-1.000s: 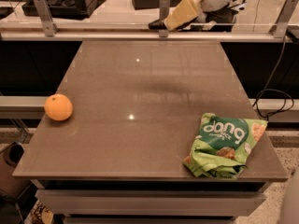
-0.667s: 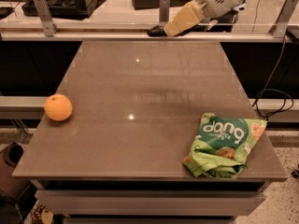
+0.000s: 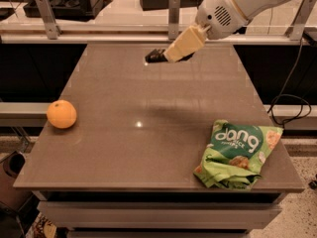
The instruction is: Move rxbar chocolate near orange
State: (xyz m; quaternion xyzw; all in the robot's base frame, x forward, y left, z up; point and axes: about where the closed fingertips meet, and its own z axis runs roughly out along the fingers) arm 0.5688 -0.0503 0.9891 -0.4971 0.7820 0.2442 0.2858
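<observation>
My gripper is going to let go of the rxbar chocolate on the bare grey table point(image 3: 130, 101), in the space between the orange and the middle of the table.
The orange point(image 3: 62, 114) sits near the left edge of the grey table point(image 3: 148, 148). My gripper point(image 3: 166, 54), cream coloured on a white arm, reaches down from the upper right to the far middle of the table. A small dark shape point(image 3: 154, 56) shows at its tip, low over or on the tabletop. It may be the rxbar chocolate in its black wrapper, but I cannot tell, nor whether it is held. The gripper is far from the orange, up and to the right of it.
A large green "dang" snack bag point(image 3: 237, 153) lies at the table's front right. A counter with metal posts point(image 3: 173, 11) runs behind the table. A cable point(image 3: 292, 100) hangs at the right side.
My gripper has come down and to the left, from above the back counter to low over the far middle of the table. The dark shape at its tip still shows. Orange and bag unmoved.
</observation>
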